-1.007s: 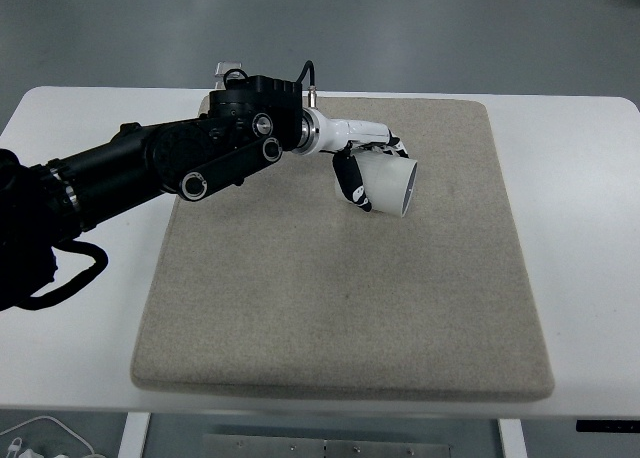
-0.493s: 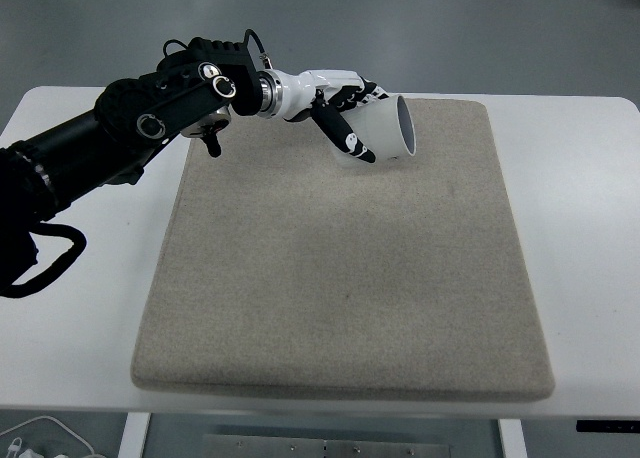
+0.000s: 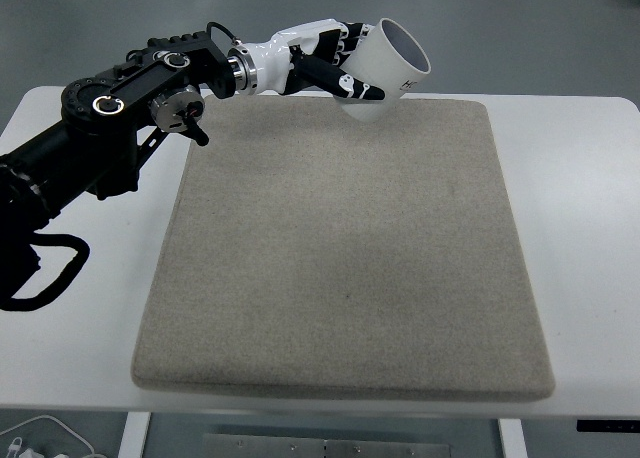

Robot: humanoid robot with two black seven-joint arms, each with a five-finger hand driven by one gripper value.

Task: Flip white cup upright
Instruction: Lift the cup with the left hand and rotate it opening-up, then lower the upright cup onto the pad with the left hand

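The robot's left gripper needs to set the white cup down upright on the far half of the grey mat (image 3: 301,187), toward the robot's arm.
My left hand (image 3: 345,63) is shut on the white cup (image 3: 388,66), holding it in the air above the far edge of the grey mat (image 3: 340,248). The cup is tilted, its open mouth turned up and to the right, its base toward the mat. Black-and-white fingers (image 3: 350,82) wrap its side. The left arm (image 3: 130,108) reaches in from the left edge across the white table (image 3: 590,198). The right arm is out of view.
The grey mat covers most of the white table. A cable (image 3: 40,433) lies on the floor at the bottom left, below the table's near edge.
The left hand has lifted the cup off the mat and carried it up and away from me. The cup has turned from lying sideways to mouth tilting upward.
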